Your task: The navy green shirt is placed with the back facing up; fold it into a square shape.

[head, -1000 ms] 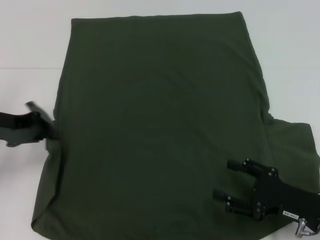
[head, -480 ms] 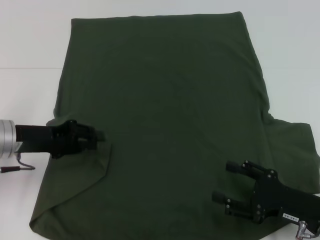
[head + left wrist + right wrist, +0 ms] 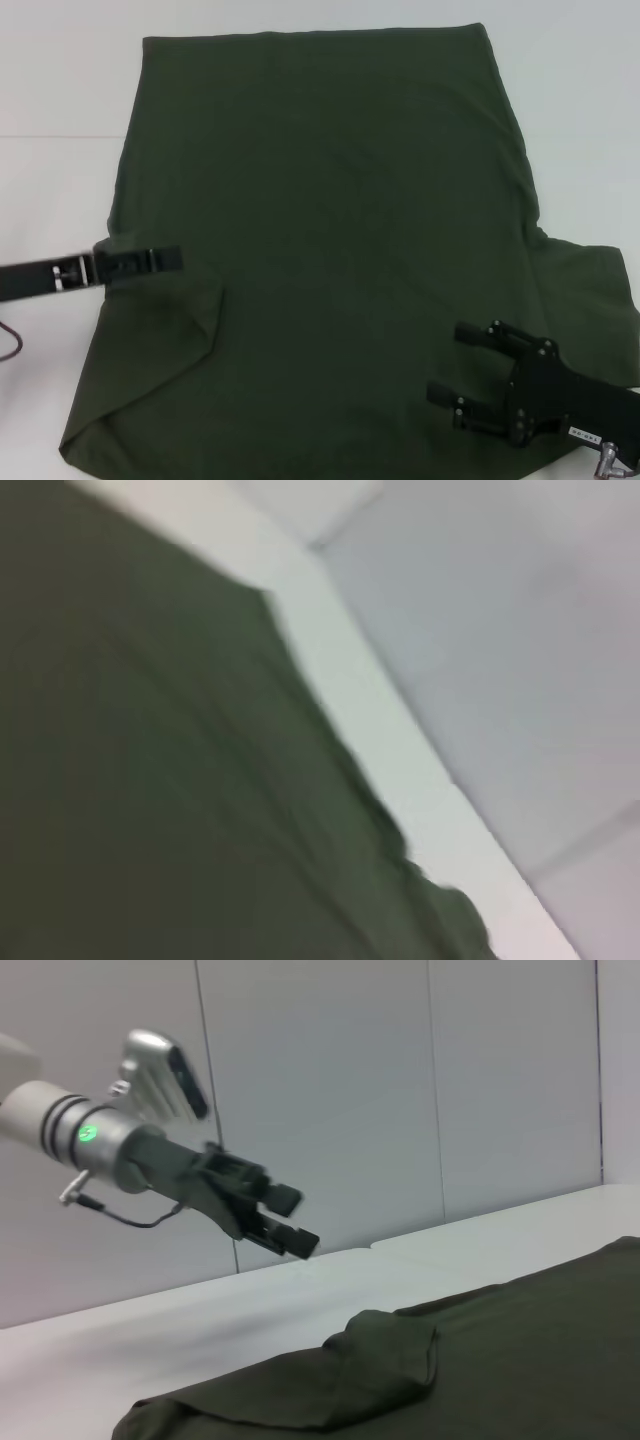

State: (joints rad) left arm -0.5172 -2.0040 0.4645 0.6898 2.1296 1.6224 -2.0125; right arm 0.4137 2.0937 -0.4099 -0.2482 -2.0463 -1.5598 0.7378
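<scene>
The other sleeve already lies folded inward, so I should next close my right gripper on the unfolded sleeve's outer edge (image 3: 627,350) of the navy green shirt.
The navy green shirt (image 3: 330,220) lies flat on the white table (image 3: 60,90), plain side up. Its left sleeve (image 3: 185,320) is folded inward onto the body, and the same fold (image 3: 385,1360) shows in the right wrist view. My left gripper (image 3: 172,259) hangs above the shirt's left edge, just beyond that fold. The right wrist view shows that left gripper (image 3: 293,1223) raised off the cloth, open and holding nothing. My right gripper (image 3: 455,362) is open over the shirt's near right part. The left wrist view shows only blurred shirt (image 3: 150,780) and the table edge.
The right sleeve (image 3: 590,290) sticks out unfolded toward the table's right side. White table surface surrounds the shirt on the left and far sides. A pale wall (image 3: 400,1090) stands behind the table.
The left gripper carried the left sleeve inward over the shirt, let it go, and has drawn back a little to the left and risen. The right gripper stayed put.
</scene>
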